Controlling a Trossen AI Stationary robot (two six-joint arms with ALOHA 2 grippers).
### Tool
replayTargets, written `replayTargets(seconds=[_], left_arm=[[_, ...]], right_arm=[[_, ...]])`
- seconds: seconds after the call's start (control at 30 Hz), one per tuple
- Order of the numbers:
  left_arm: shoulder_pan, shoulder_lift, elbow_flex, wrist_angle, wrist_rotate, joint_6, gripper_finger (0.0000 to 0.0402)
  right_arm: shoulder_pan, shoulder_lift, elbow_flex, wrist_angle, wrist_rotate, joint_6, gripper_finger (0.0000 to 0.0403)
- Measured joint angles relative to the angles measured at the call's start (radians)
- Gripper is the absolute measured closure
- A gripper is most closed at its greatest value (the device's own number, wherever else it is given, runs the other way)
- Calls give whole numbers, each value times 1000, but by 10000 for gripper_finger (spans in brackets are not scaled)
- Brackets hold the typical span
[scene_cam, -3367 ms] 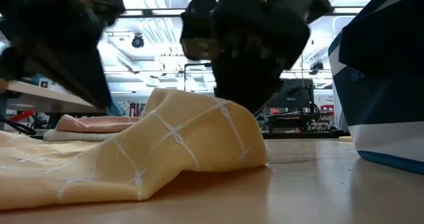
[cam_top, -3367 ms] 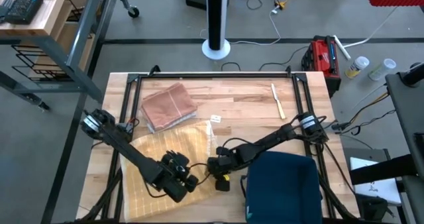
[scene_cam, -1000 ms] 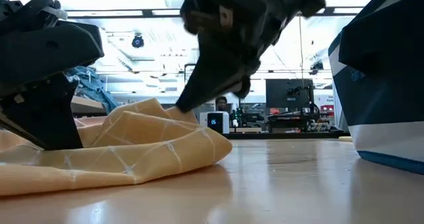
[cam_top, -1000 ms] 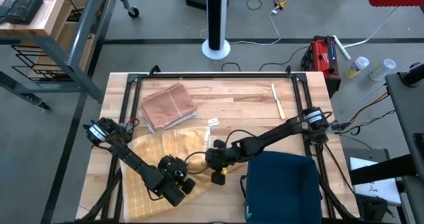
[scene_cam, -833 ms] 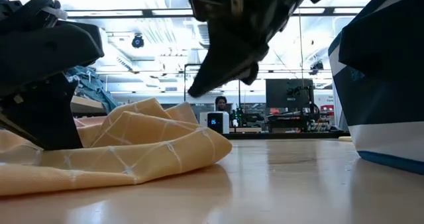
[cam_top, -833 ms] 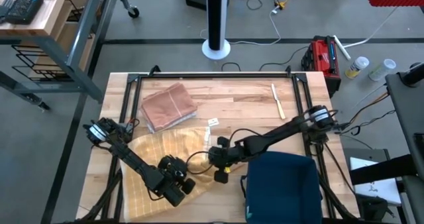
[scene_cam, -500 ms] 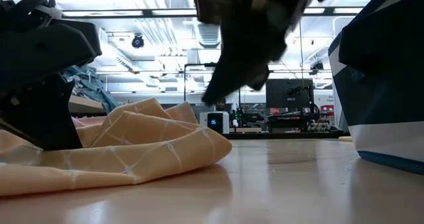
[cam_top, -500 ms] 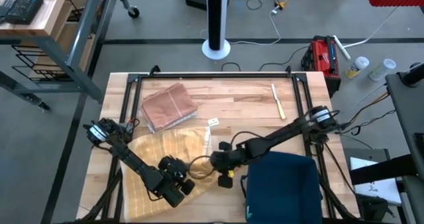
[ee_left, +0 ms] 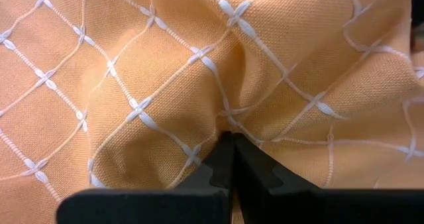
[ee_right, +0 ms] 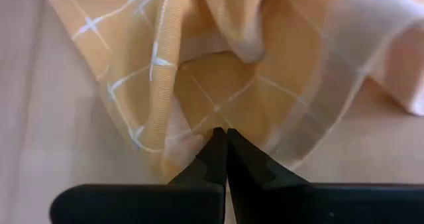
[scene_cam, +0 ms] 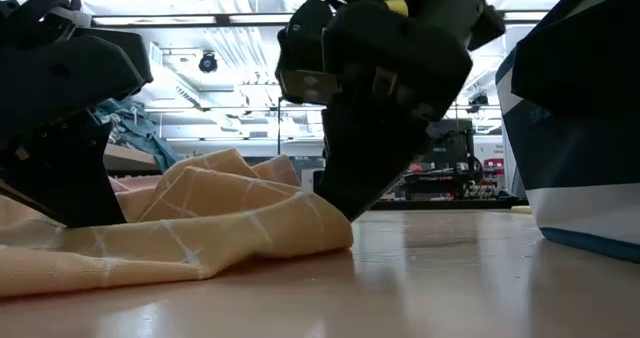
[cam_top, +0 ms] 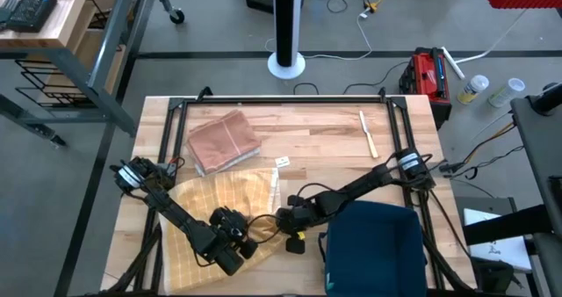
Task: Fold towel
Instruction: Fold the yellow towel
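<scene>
The towel's edge is curled under my right gripper, so it should open, grab the white border [ee_right: 319,111] and pull it flat before folding.
The yellow towel [cam_top: 219,196] with a white grid pattern lies bunched on the table's front left; in the low view, the towel [scene_cam: 200,228] ends in a rounded fold on the wood. My left gripper [cam_top: 239,244] slants down onto the towel's near right part, shut on a pucker of cloth, and appears again in the left wrist view [ee_left: 228,143]. My right gripper [cam_top: 284,220] slants down at the towel's right edge. Its fingers are shut, with the tips at the cloth [ee_right: 222,136]. My left gripper pinches a small raised fold of the towel [ee_left: 232,121] at its fingertips, coming slanting from above. Creases run out from the pinch, and the cloth around it lies on the table. My right gripper touches the towel's right edge [ee_right: 215,121] with its shut fingertips [scene_cam: 345,203], slanting down from the table's right. The cloth there rests on the wood.
A folded pink-brown cloth [cam_top: 224,141] lies at the far left. A dark blue bin [cam_top: 373,244] stands at the front right, close to my right arm. A pale utensil [cam_top: 367,132] and a small white card [cam_top: 284,161] lie farther back. Black rails [cam_top: 281,101] frame the table.
My right gripper, now shut, lifted off the towel, swung a little toward the table's right and near edge, then came back down at the towel's right edge. The towel has kept its shape.
</scene>
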Motion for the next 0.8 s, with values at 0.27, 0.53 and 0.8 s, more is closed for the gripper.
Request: replayTargets(seconds=[0.27,0.53,0.8], left_arm=[[1,-5,2,-11,60,-25,401],[-37,-27,8,-23,296,-128,401],[-45,-117,39,-58,202,-47,401]], right_arm=[[2,24,34,-34,-273,-12,403],[14,-1,87,-174,-266,-53,403],[18,-45,140,-338,73,-80,403]])
